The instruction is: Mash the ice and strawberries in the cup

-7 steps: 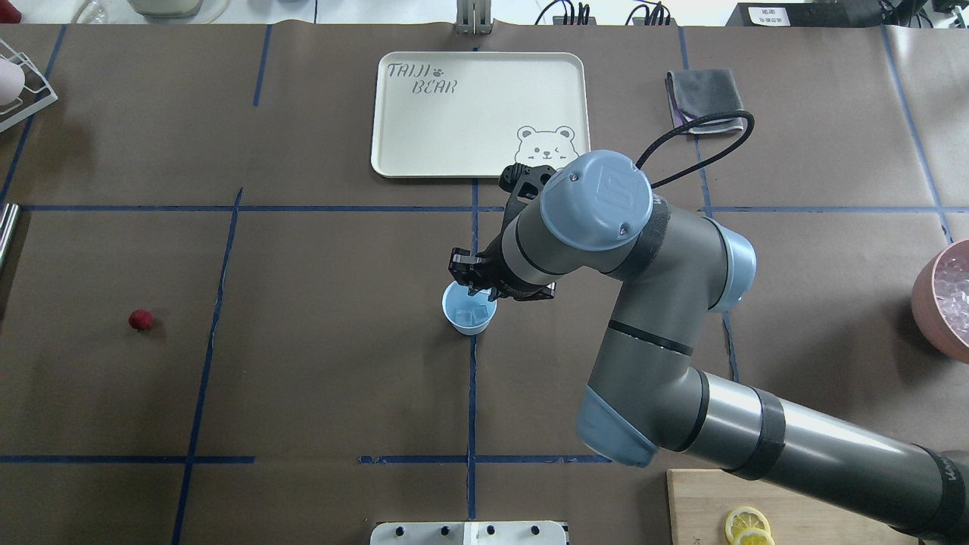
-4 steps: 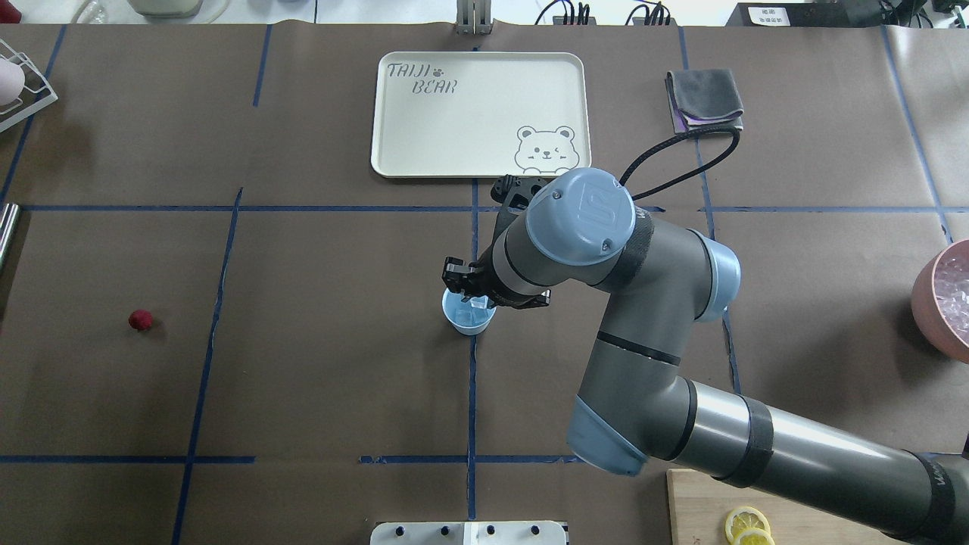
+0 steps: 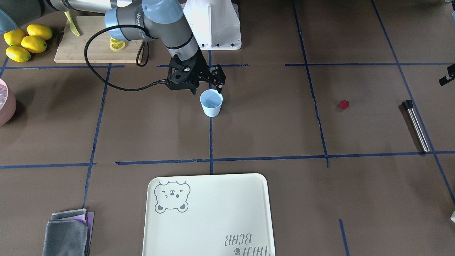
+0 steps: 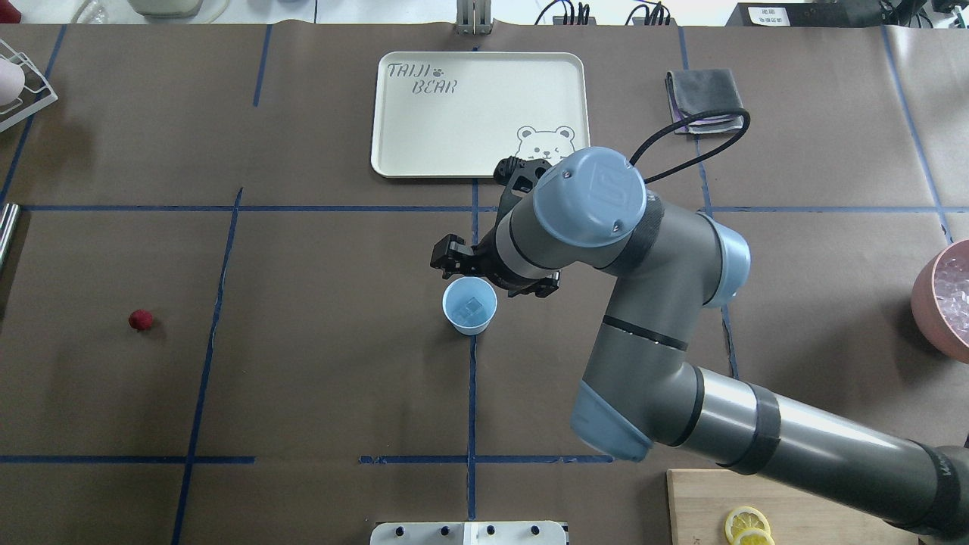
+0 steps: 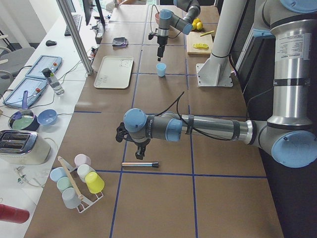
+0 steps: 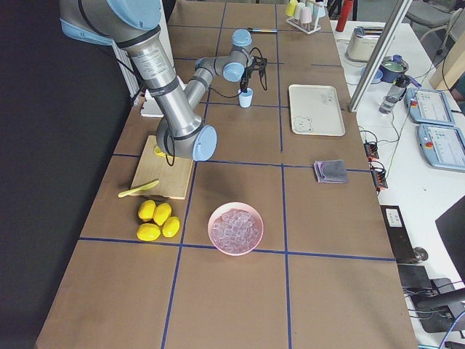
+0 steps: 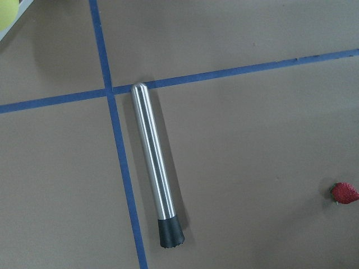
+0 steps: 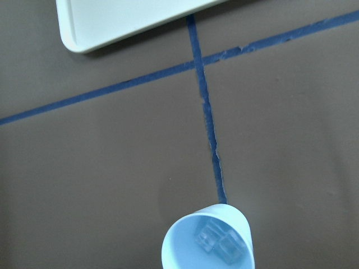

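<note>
I need to close my left gripper on the sides of the dark red strawberry (image 3: 344, 104) (image 7: 344, 193) and leave the steel muddler on the table.
The light blue cup (image 4: 469, 306) stands upright near the table's middle, also in the front view (image 3: 211, 103). Clear ice chunks (image 8: 216, 241) lie in its bottom. My right gripper (image 4: 452, 257) hovers just beyond the cup's far rim, open and empty. The dark red strawberry (image 4: 140, 319) lies on the table far to the left, apart from the cup, and shows in the left wrist view (image 7: 344, 193). My left gripper (image 5: 140, 152) hangs over a steel muddler (image 7: 154, 162). My left gripper is open.
A cream bear tray (image 4: 424, 113) lies behind the cup. A pink bowl of ice (image 4: 946, 299) sits at the right edge. A grey cloth (image 4: 704, 98) is at back right. A cutting board with lemon slices (image 4: 711, 507) is at front right. A cup rack (image 5: 74, 178) is at the left end.
My right gripper has drawn back from over the cup's mouth toward the far left. The whole mouth and the ice inside now show. The cup and strawberry have not moved.
</note>
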You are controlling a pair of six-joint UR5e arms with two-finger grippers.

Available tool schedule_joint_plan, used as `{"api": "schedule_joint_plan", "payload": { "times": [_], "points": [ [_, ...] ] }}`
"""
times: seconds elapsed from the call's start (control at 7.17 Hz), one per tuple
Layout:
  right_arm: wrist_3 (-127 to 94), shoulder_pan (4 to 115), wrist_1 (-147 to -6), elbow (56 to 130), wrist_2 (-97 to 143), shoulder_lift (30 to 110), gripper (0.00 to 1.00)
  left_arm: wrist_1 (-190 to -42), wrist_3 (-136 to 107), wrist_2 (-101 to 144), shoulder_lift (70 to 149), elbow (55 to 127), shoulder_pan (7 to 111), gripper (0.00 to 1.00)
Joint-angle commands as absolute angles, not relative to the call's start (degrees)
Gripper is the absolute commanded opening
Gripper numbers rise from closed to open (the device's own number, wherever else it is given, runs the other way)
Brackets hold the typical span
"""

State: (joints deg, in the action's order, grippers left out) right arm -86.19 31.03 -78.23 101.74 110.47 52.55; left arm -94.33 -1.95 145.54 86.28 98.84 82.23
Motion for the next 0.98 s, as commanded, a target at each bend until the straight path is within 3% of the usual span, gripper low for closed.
{"api": "schedule_joint_plan", "payload": {
  "times": [0.0,0.28,0.56,0.84],
  "points": [
    [-85.3,41.4,-78.5,112.6,121.6,62.7,0.99,-108.7,-24.4,145.0,86.6,99.7,70.3,1.00],
    [-78.6,51.4,-78.0,116.0,130.2,71.6,0.99,-126.7,-38.9,133.6,86.1,98.4,55.2,1.00],
    [-67.6,57.9,-77.8,116.1,134.8,78.2,0.99,-127.0,-51.9,120.0,86.0,99.7,45.7,1.00],
    [-65.9,58.6,-77.8,116.0,135.3,79.2,0.99,-126.5,-52.6,117.8,84.9,100.2,45.1,1.00]
  ]
}}
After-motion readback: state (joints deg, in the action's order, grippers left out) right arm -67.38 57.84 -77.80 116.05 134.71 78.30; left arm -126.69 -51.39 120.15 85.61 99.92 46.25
